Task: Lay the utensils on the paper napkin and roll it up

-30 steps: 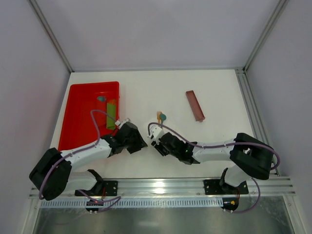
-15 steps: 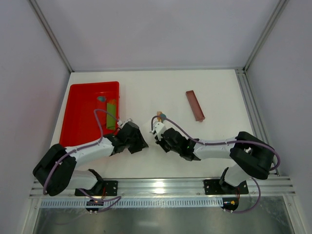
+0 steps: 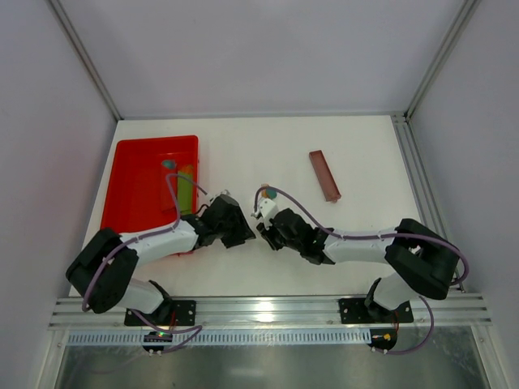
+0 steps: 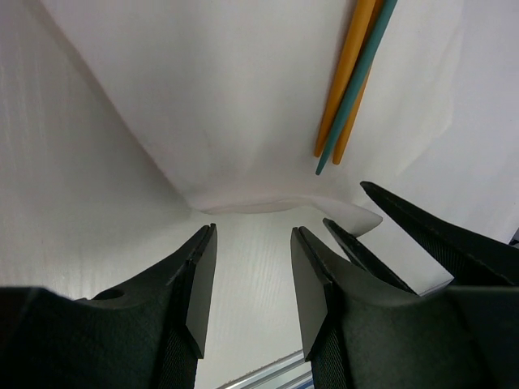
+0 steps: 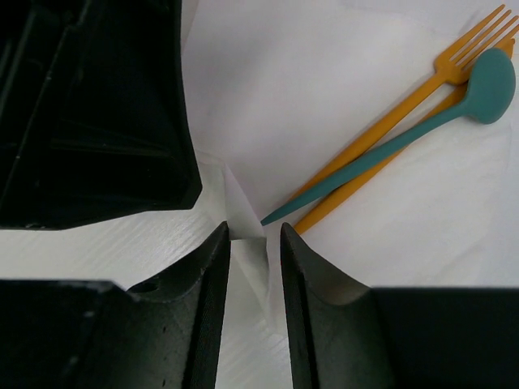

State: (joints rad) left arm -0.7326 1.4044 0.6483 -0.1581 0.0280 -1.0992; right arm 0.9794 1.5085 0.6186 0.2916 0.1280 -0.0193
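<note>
My right gripper will open and take the napkin's near edge farther away point(image 5: 272, 306), because it crowds my left gripper at the raised fold of the paper napkin.
The paper napkin point(image 4: 227, 105) lies flat on the white table. Two orange utensils point(image 5: 381, 134), one a fork, lie on it with a teal spoon point(image 5: 486, 77) crossed over them; they also show in the top view point(image 3: 267, 193) and the left wrist view point(image 4: 347, 81). My left gripper point(image 4: 251, 235) is open and empty, just short of the napkin's near edge, which bulges up a little. My right gripper point(image 5: 253, 231) stands narrowly open astride a raised, folded corner of the napkin point(image 5: 243, 212). In the top view the left gripper point(image 3: 241, 232) and right gripper point(image 3: 263, 228) nearly meet.
A red tray point(image 3: 134, 186) at the left holds a green strip point(image 3: 186, 190) and a small teal piece point(image 3: 169, 164). A reddish-brown bar point(image 3: 324, 175) lies to the right of the utensils. White walls and metal posts close in the table.
Both grippers have moved away from the bases toward the utensils and closer to each other. The right gripper now has the napkin's corner between its jaws.
</note>
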